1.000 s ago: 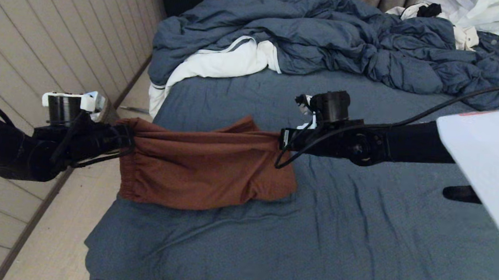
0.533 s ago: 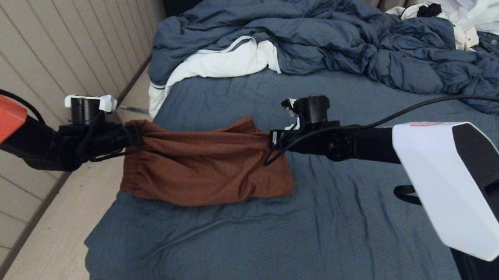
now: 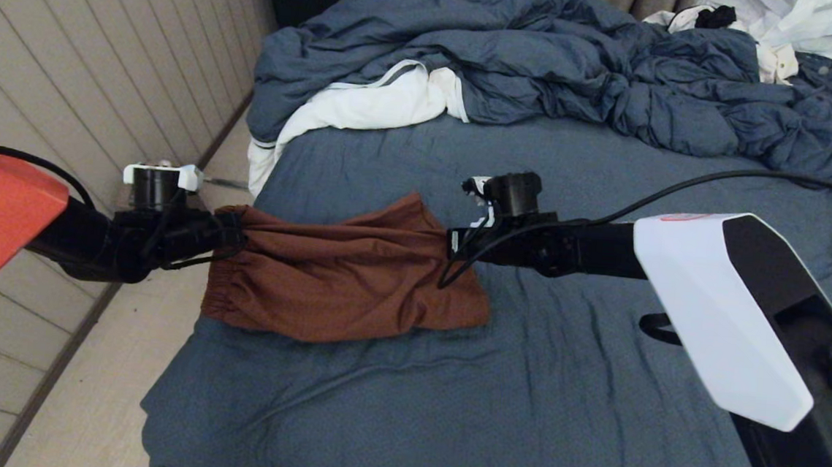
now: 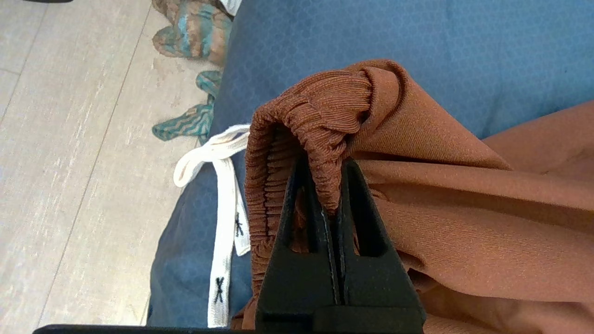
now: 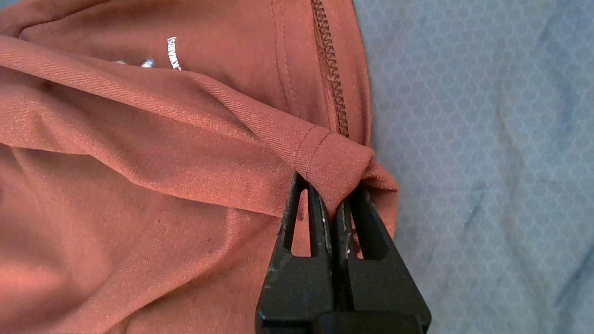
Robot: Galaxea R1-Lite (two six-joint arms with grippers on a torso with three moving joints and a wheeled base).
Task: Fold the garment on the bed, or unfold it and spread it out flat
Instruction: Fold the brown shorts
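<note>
Creases slant across the near leg from my right gripper's bunched hold; it should open and grip the hem nearer its near corner (image 3: 475,289).
The rust-brown shorts (image 3: 343,280) lie slack on the left part of the bed (image 3: 520,417), held by my two grippers. My left gripper (image 3: 229,234) is shut on the gathered waistband (image 4: 325,120) at the bed's left edge. The white drawstring (image 4: 222,204) dangles beside it. My right gripper (image 3: 456,240) is shut on a leg hem corner (image 5: 336,169). A small white logo print (image 5: 172,53) shows on the leg in the right wrist view.
A rumpled blue duvet (image 3: 560,60) and white clothes (image 3: 374,102) lie across the far end of the bed. More white clothes (image 3: 804,26) sit at the far right. Wooden floor (image 3: 89,401) and a panelled wall run along the left. Patterned slippers (image 4: 195,28) lie on the floor.
Both arms have moved inward and lower, bringing the held ends of the shorts slightly closer together. The span between the grippers has shortened a little. Both grips hold unchanged.
</note>
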